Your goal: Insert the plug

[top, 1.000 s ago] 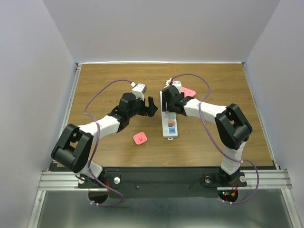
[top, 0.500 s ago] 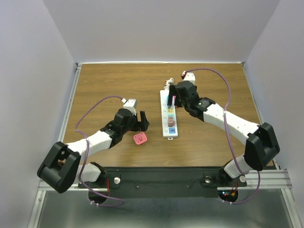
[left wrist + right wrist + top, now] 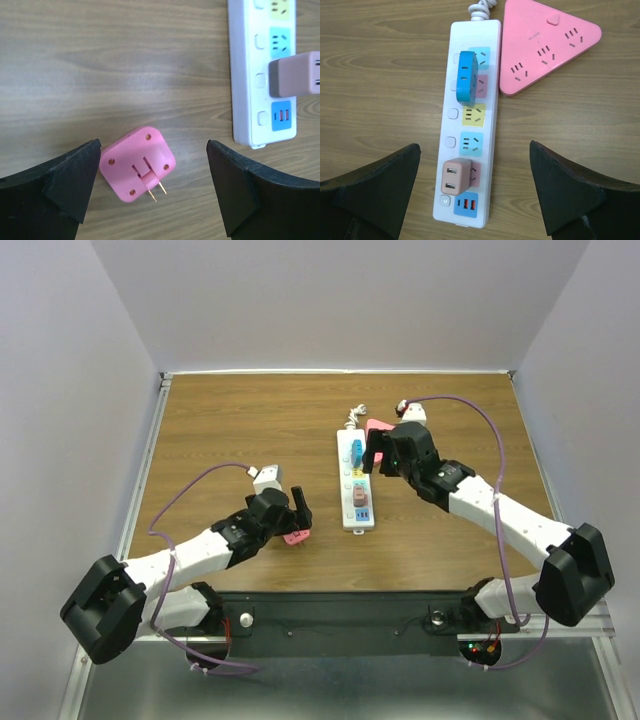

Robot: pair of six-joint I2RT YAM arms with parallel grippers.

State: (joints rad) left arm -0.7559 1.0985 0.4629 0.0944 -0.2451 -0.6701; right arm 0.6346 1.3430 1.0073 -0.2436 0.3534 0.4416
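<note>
I need to close my left gripper on the body of the pink plug [image 3: 297, 537] [image 3: 138, 165], with one finger on each short side and the prongs free between the fingers.
A pink plug [image 3: 137, 162] lies on the wooden table with its two prongs up; in the top view it [image 3: 294, 535] is left of the white power strip [image 3: 357, 502]. My left gripper [image 3: 153, 146] is open, one finger on each side of the plug, not touching it. The strip [image 3: 492, 75] holds a blue plug [image 3: 467, 80] near its far end and a tan USB charger [image 3: 456, 176] near its near end. My right gripper [image 3: 475, 147] is open and empty above the strip's middle.
A pink triangular socket block [image 3: 545, 40] lies against the strip's far right side. The strip's white cord [image 3: 481, 7] coils at its far end. The strip's near end [image 3: 255, 75] is right of the pink plug.
My left gripper moved toward the near edge and came down around the pink plug. My right gripper let go of the blue plug in the strip and pulled back to the right.
</note>
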